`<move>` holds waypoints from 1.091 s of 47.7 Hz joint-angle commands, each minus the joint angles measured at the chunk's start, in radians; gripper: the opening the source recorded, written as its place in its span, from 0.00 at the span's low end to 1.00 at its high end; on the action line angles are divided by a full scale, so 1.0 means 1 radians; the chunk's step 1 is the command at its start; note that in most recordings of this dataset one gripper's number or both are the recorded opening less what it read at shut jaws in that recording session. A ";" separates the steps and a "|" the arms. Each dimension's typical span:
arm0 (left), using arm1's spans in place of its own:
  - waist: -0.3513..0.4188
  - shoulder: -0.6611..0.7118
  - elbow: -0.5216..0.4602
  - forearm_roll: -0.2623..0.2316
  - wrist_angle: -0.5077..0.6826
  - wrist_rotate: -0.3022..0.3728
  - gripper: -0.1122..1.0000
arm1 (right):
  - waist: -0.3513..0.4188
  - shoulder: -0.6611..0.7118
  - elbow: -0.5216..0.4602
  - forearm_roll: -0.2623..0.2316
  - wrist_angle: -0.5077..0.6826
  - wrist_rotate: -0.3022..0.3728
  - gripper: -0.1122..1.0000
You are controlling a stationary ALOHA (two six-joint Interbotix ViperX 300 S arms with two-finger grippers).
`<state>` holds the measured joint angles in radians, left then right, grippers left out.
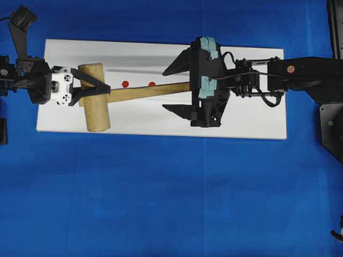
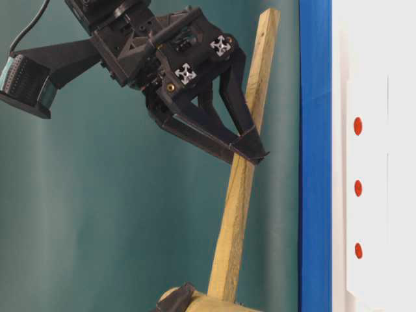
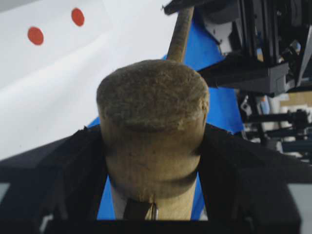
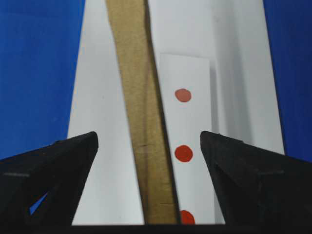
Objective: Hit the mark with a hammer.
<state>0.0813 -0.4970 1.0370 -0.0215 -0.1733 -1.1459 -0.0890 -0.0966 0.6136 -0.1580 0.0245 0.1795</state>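
Observation:
My left gripper is holding the hammer's head that must hit the mark, so my right gripper will take the hammer's handle [image 1: 180, 88] before my left gripper opens.
The hammer [image 1: 96, 115], a light wooden mallet, hangs over the white board with its head at the left. Its handle [image 2: 237, 214] slants down toward the board. My left gripper [image 1: 97, 88] is shut on the head [image 3: 151, 97], a finger on each side. My right gripper [image 1: 165, 89] stands open astride the far end of the handle [image 4: 134, 73], neither finger touching it. The mark [image 4: 184, 153] is the middle red dot on a narrow white strip [image 4: 192, 122], just beside the handle. It also shows as the mark [image 1: 152, 83], and from table level as the mark [image 2: 358, 188].
The white board [image 1: 241, 118] lies on a blue cloth [image 1: 161, 203]. One outer red dot [image 1: 125, 83] shows near the hammer's head; the other outer dot [image 4: 186, 217] sits under my right gripper. Dark stands rise at the right edge [image 1: 329, 123].

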 commanded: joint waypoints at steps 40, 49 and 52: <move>-0.051 -0.006 -0.032 0.003 -0.018 0.003 0.53 | 0.029 0.005 -0.038 -0.120 0.028 0.002 0.18; -0.049 -0.006 -0.032 0.003 -0.031 0.009 0.53 | 0.034 0.003 -0.038 -0.120 0.021 0.003 0.18; -0.049 -0.006 -0.032 0.005 -0.034 0.009 0.53 | 0.034 0.003 -0.038 -0.120 0.018 0.005 0.18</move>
<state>0.0368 -0.4970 1.0370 -0.0199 -0.1810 -1.1413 -0.0552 -0.0828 0.5998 -0.2761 0.0598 0.1795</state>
